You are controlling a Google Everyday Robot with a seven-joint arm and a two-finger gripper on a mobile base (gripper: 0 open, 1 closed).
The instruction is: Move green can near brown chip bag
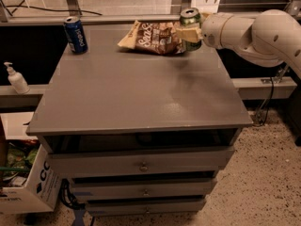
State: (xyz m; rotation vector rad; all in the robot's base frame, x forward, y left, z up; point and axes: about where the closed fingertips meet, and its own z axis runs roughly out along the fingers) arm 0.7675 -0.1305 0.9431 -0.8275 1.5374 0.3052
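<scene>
My gripper needs to release the green can on the grey top [178, 59], in front of the arm-side end of the brown chip bag.
The green can [190, 19] has a silver top and sits upright in my gripper [189, 33], at the far right of the grey cabinet top [141, 88]. The gripper is shut on the can, its pale fingers [187, 33] wrapped around the can's lower half. The white arm reaches in from the right. The brown chip bag [153, 36] lies flat at the back of the top, just left of the can, its right edge touching or nearly touching the gripper. The can hangs above the surface.
A dark blue soda can [75, 34] stands at the back left corner. A white pump bottle [16, 78] stands on a ledge to the left. A cardboard box [23, 182] sits on the floor at lower left. Drawers [141, 166] face front.
</scene>
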